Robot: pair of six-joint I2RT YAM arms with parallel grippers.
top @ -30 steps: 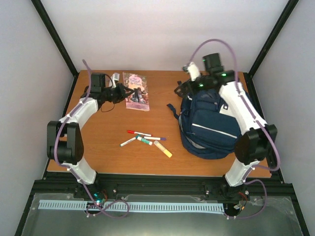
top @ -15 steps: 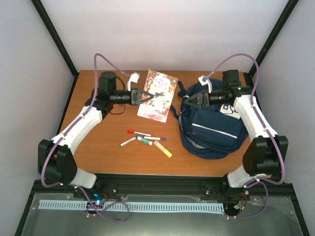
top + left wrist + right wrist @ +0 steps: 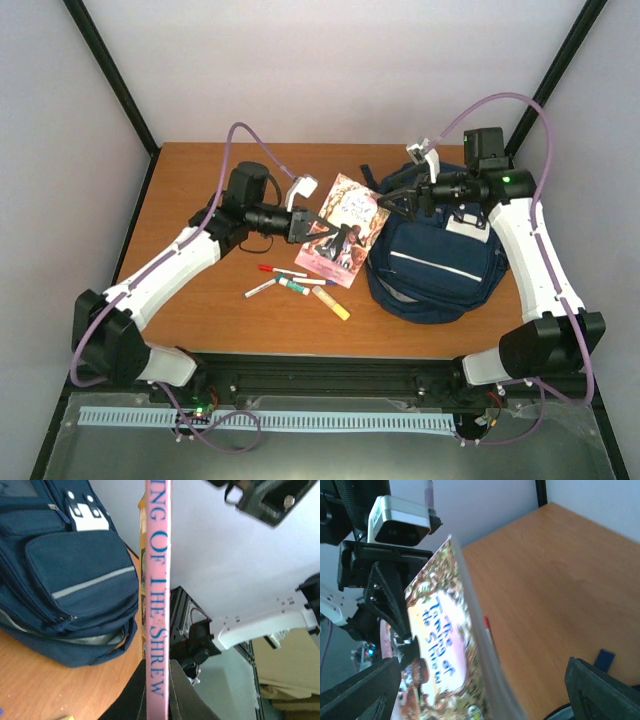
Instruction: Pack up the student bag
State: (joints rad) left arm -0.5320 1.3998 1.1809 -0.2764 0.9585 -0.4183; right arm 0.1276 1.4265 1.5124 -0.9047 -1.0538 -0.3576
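The book's spine has my left gripper midway along it, so my right gripper will hold the book's far corner while my left gripper takes the spine's lower end (image 3: 299,259).
The student bag (image 3: 440,265), navy with white stripes, lies on the right of the table; it fills the upper left of the left wrist view (image 3: 65,580). My left gripper (image 3: 305,225) is shut on a pink book, "The Taming of the Shrew" (image 3: 342,232), held in the air just left of the bag. Its spine (image 3: 157,605) runs up between my left gripper (image 3: 159,700) jaws. My right gripper (image 3: 400,200) hovers open over the bag's top left corner, facing the book (image 3: 440,645). The right gripper (image 3: 480,695) jaws stand wide, touching nothing.
Several markers (image 3: 290,283) and a yellow highlighter (image 3: 331,302) lie on the wooden table (image 3: 200,290) in front of the book. A red marker (image 3: 486,625) shows past the book's edge. Black frame posts stand at the back corners.
My left arm has carried the book from the back of the table forward and rightward to the bag. My right gripper has moved up and slightly rightward to face the book.
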